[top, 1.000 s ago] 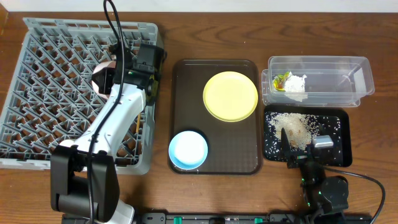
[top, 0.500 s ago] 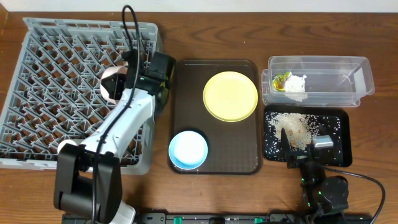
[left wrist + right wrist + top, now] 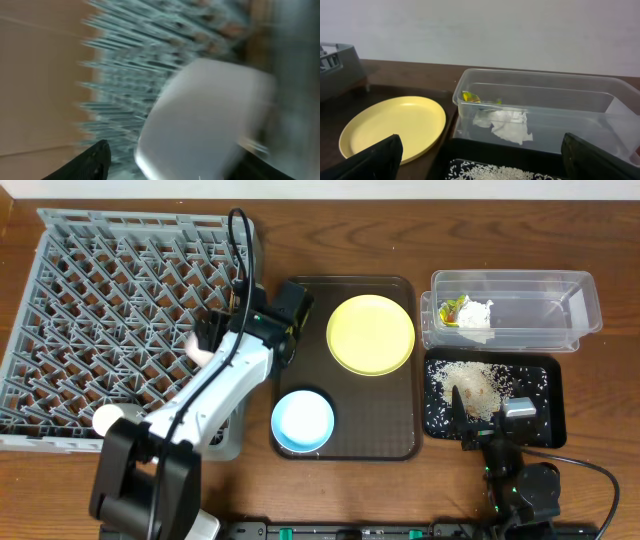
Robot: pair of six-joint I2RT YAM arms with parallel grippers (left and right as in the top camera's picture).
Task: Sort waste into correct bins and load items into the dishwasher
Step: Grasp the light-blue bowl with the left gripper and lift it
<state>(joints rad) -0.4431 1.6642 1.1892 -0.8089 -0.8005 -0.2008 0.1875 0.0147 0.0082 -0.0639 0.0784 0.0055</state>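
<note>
My left gripper is to go to the light blue bowl next. It should close on the bowl's rim (image 3: 276, 411) nearest the grey dishwasher rack.
My left gripper (image 3: 212, 338) hovers over the right side of the grey dishwasher rack (image 3: 90, 310), jaws open. The white cup (image 3: 194, 346) sits between its fingers, mostly hidden under the arm. In the blurred left wrist view the white cup (image 3: 205, 115) fills the space ahead of my gripper (image 3: 175, 170). The yellow plate (image 3: 370, 334) and the light blue bowl (image 3: 302, 421) lie on the brown tray (image 3: 345, 445). The wrapper (image 3: 455, 307) and the tissue (image 3: 477, 316) lie in the clear tub (image 3: 520, 305). Rice (image 3: 475, 385) covers the black tray (image 3: 545, 415). Over that tray's front my right gripper (image 3: 488, 415) stands open and empty.
The brown tray lies between the rack and the two bins. In the right wrist view the yellow plate (image 3: 395, 127) is at left, the clear tub (image 3: 545, 100) straight ahead and a corner of the rack (image 3: 337, 65) at far left. Bare table runs along the far edge.
My left arm swung right and nearer across the rack with the white cup. The right arm has not moved.
</note>
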